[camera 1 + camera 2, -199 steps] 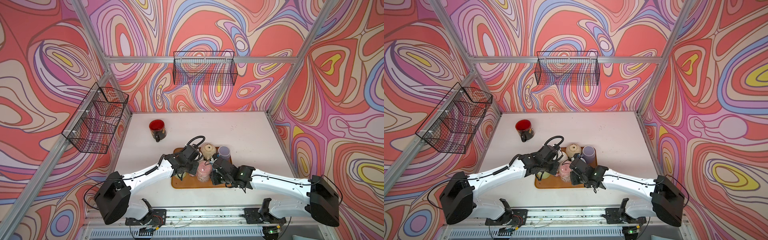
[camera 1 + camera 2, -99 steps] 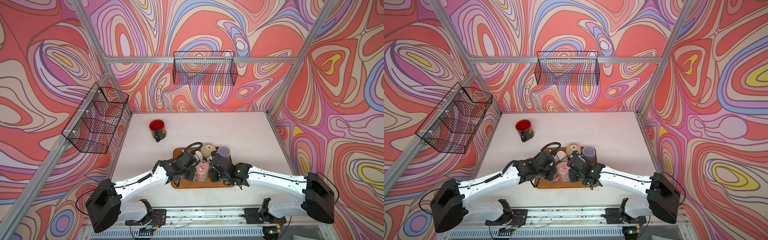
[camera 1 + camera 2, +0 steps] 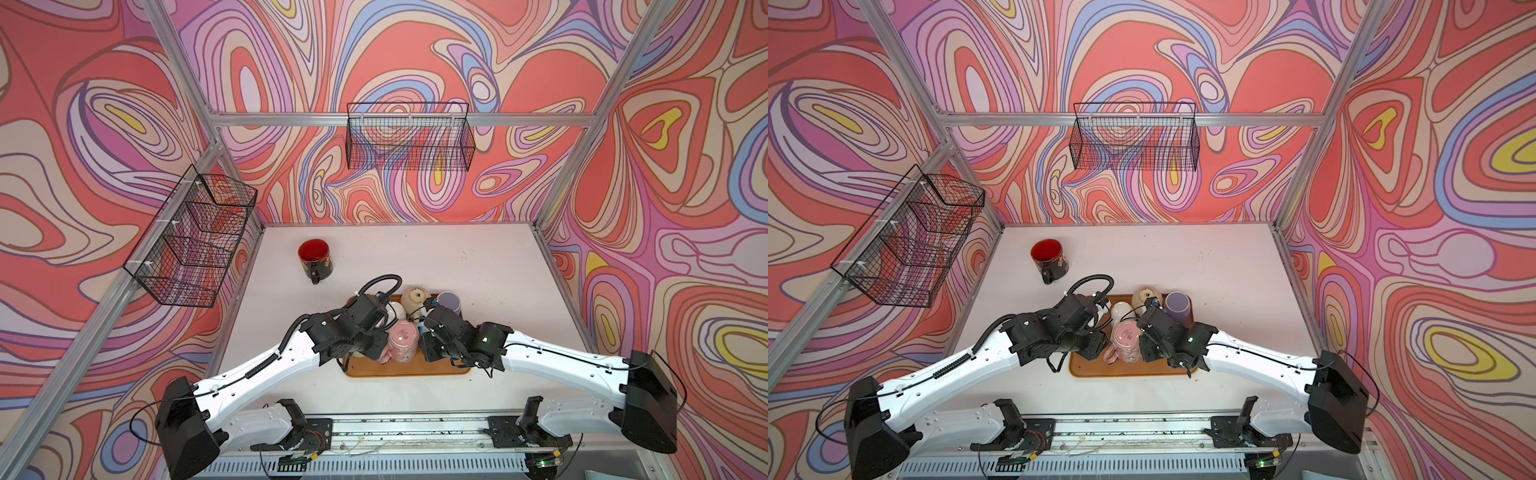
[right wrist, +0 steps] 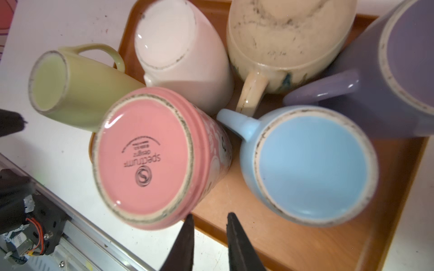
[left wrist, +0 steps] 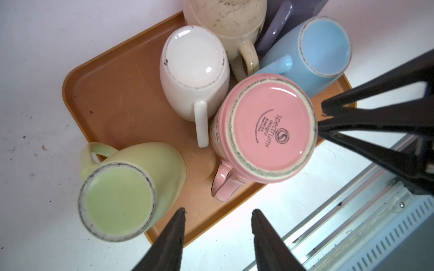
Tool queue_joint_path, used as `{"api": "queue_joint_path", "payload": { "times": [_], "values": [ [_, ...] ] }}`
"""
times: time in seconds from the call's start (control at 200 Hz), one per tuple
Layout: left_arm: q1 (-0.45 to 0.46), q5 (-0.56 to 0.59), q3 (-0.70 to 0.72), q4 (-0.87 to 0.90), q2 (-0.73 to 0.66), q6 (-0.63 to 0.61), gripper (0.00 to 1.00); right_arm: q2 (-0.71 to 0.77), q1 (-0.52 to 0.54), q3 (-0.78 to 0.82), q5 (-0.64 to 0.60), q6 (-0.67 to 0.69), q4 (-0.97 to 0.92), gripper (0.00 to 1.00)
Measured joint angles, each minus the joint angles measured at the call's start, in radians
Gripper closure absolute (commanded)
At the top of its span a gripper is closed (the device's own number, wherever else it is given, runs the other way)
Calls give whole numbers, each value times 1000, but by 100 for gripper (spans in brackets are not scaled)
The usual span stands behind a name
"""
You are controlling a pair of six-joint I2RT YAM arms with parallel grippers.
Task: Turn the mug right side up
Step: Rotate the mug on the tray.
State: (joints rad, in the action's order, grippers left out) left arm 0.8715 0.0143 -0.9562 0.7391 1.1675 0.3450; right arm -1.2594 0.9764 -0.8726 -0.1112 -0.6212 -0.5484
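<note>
My right gripper is by the side of the pink mug opposite its handle. It should back away while my left gripper takes the mug's handle [image 3: 385, 354].
A pink mug [image 3: 402, 338] [image 3: 1127, 338] stands upside down at the near edge of the orange tray [image 3: 407, 370], its stamped base [image 5: 270, 133] [image 4: 145, 159] facing up and its handle towards the table's left. My left gripper [image 5: 218, 210] hangs on the mug's left side, open wide with nothing between its fingers. On the mug's right side my right gripper [image 4: 210, 214] is open by a narrow gap over the tray's rim [image 4: 305, 246], holding nothing. One of its fingertips is close to the mug's wall. Both wrists [image 3: 365, 332] [image 3: 444, 336] flank the mug in both top views.
Other upturned mugs crowd the tray: green [image 5: 122, 194], white [image 5: 195, 70], beige [image 5: 232, 23], blue [image 4: 312, 164] and purple [image 4: 399, 70]. A red-lined dark mug [image 3: 314, 257] stands upright on the table at the back left. Wire baskets [image 3: 409, 137] [image 3: 195, 237] hang on the walls.
Both grippers' jaws have opened beside the pink mug, the left one wider. The mug has barely moved and stands bottom up on the tray.
</note>
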Motion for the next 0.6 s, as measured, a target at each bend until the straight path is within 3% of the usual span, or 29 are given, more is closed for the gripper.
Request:
{"api": "queue_joint_path", "payload": {
  "times": [0.21, 0.601],
  "values": [
    [21, -22, -2, 62, 0, -83, 42, 87, -6, -60, -6, 42, -61, 61],
    [35, -40, -18, 43, 120, -205, 48, 243, -121, -94, -31, 124, -170, 60]
  ]
}}
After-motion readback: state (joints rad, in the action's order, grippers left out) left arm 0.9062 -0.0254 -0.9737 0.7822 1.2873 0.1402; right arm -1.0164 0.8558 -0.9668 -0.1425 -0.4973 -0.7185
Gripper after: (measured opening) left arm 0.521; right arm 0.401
